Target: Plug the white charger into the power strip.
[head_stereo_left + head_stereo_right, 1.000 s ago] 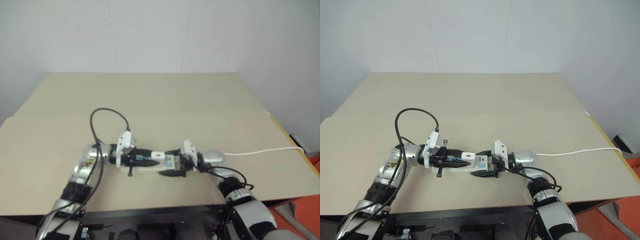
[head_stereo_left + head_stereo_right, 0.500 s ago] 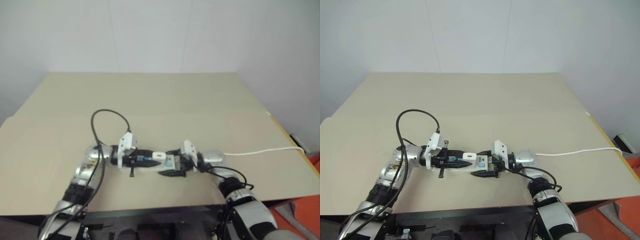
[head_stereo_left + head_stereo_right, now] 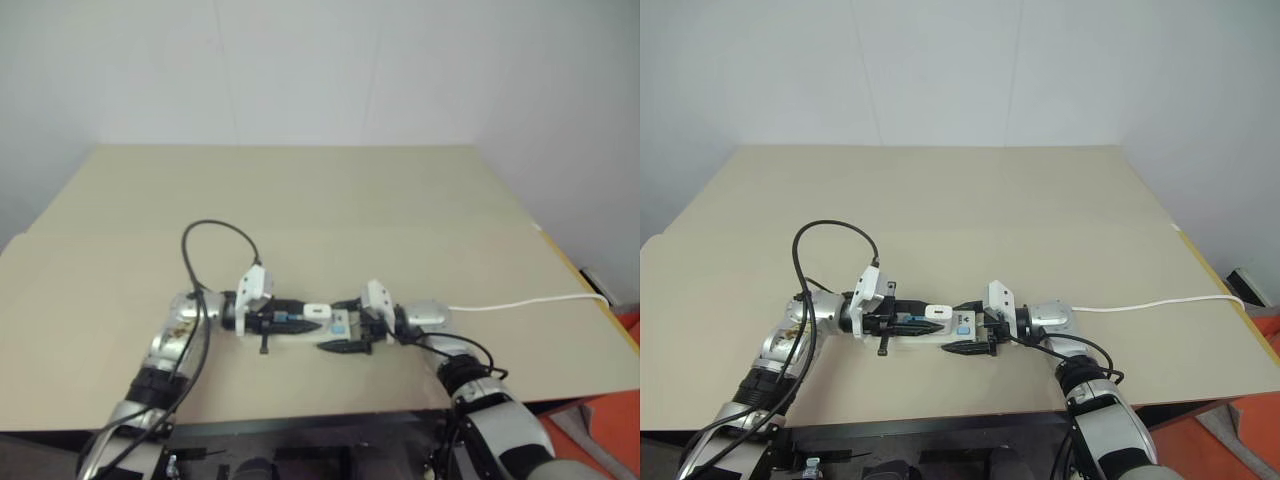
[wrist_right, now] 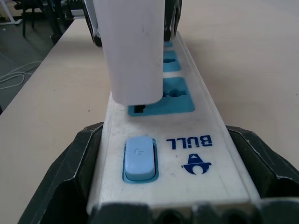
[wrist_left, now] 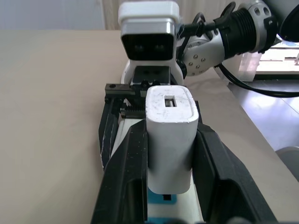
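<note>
Next, my left gripper releases the white charger in the power strip's blue socket [image 3: 315, 321] [image 5: 170, 175] that is closest to my right gripper.
The white charger [image 5: 169, 107] is clamped between my left gripper's [image 3: 930, 318] black fingers [image 5: 127, 163]. It stands upright over the power strip [image 4: 205, 119], on the blue socket [image 4: 175, 100] nearest the blue switch [image 4: 138, 158]. Its lower edge meets that socket face, and I cannot tell how deep it sits. My right gripper [image 3: 962, 328] comes in from the opposite side and is shut on the strip's switch end, one finger [image 4: 70, 172] on each long side. The strip lies flat near the table's front edge [image 3: 940, 410].
The strip's thin white cord [image 3: 1140, 305] trails off over the tan table to its right edge. A black cable [image 3: 830, 228] loops up from my left forearm. An orange floor patch [image 3: 1250, 410] lies beyond the table's right corner.
</note>
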Robot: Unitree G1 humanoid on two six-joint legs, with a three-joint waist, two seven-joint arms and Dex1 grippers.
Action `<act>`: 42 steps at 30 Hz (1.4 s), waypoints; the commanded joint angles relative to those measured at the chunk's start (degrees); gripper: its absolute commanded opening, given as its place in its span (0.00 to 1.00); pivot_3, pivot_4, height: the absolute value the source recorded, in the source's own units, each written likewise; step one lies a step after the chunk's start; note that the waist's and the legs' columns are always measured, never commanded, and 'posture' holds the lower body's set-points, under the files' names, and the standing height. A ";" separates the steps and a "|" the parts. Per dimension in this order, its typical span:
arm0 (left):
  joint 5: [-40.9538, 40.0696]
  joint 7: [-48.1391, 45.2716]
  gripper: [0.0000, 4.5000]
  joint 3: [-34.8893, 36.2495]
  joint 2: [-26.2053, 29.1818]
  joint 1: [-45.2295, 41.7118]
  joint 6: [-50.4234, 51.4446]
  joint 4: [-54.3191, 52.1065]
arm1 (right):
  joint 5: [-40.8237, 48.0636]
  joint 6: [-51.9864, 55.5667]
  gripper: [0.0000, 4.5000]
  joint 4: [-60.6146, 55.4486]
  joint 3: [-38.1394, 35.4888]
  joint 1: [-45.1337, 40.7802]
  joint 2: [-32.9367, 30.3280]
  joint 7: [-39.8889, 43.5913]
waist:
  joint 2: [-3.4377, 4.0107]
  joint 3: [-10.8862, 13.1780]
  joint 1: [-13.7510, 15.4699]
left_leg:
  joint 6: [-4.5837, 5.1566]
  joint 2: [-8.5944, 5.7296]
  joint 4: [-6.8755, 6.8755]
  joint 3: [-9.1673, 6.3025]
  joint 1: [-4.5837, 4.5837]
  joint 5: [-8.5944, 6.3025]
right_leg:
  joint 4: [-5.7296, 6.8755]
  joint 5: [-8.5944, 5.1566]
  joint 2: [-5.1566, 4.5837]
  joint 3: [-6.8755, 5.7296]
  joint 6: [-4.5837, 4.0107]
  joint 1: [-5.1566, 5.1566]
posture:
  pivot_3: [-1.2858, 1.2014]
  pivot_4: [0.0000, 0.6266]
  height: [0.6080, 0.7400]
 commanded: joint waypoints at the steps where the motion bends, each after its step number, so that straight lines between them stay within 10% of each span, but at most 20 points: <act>1: 1.26 -0.39 0.21 0.42 1.45 -0.30 -1.86 2.17 | -2.18 1.10 0.76 0.93 0.62 1.45 -1.00 -0.63 | 0.00 0.00 -0.02 | 0.00 0.00 -0.03 0.00 0.00 0.00 | -0.02 0.00 0.00 0.00 0.00 0.00 | 0.52 0.24 1.00; 33: 5.34 -0.74 0.21 -2.94 5.02 -2.10 -3.84 12.84 | -2.00 1.97 0.76 -0.39 0.88 1.91 -1.72 -0.47 | 0.35 -0.26 -0.01 | 0.00 0.03 -0.14 0.04 0.09 0.00 | -0.02 -0.03 0.04 0.01 -0.03 0.04 | 0.52 0.24 1.00; 42: 4.19 -1.04 0.82 -2.27 4.60 -3.36 -1.78 11.46 | -2.08 2.18 0.76 -0.26 0.89 1.63 -1.42 -0.64 | 0.74 -0.52 0.30 | 0.01 -0.01 -0.20 0.07 0.09 0.01 | -0.13 -0.19 0.00 0.04 0.20 0.07 | 0.52 0.24 1.00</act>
